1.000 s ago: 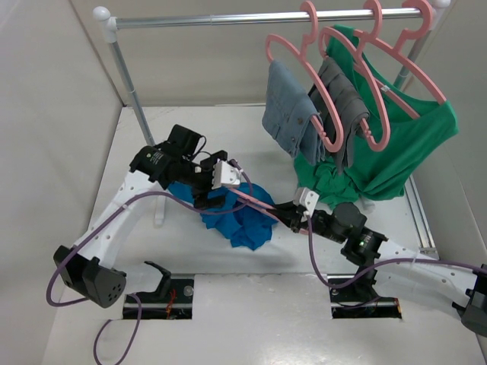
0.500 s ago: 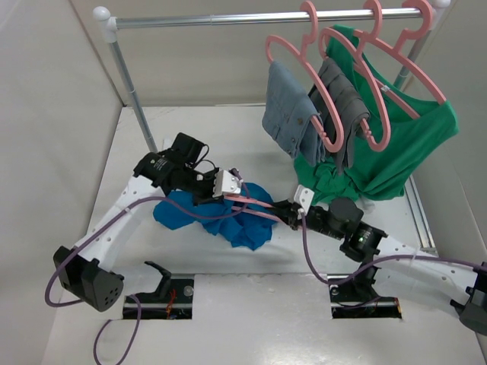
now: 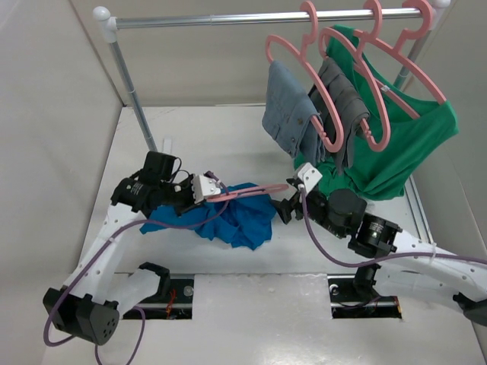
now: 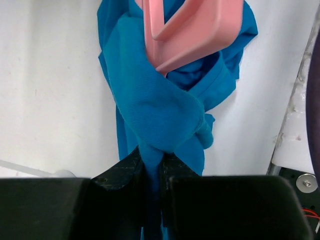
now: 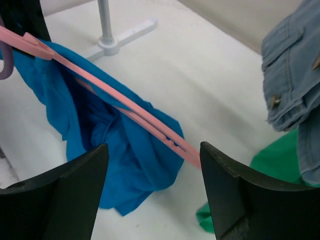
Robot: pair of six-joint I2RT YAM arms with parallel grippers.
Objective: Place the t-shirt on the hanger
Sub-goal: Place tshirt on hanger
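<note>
My right gripper is to close on the blue t-shirt's fold (image 3: 230, 207) just below the pink hanger, near my left gripper.
The blue t-shirt (image 3: 237, 217) lies bunched on the white table between the two arms. My left gripper (image 3: 205, 195) is shut on a twisted fold of the t-shirt (image 4: 160, 110), the cloth pinched between the black fingers (image 4: 125, 167). The pink hanger (image 3: 251, 192) runs through the cloth from the left gripper toward the right one; its end (image 4: 192, 27) pokes out above the fold. My right gripper (image 3: 288, 199) stands open, with the hanger (image 5: 125, 105) and the t-shirt (image 5: 115, 150) in front of its spread fingers (image 5: 235, 190). The hanger's near end stops beside the right finger.
A clothes rack spans the back, its rail (image 3: 251, 17) on a pole (image 3: 133, 84) with a foot (image 5: 117, 40). Pink hangers on it carry grey-blue garments (image 3: 293, 106) and a large green shirt (image 3: 403, 144), which hangs close to the right arm. A wall closes the left side.
The right gripper has opened and let go of the hanger's end. The left gripper has shut on the t-shirt and drawn it leftward, spreading the cloth along the hanger.
</note>
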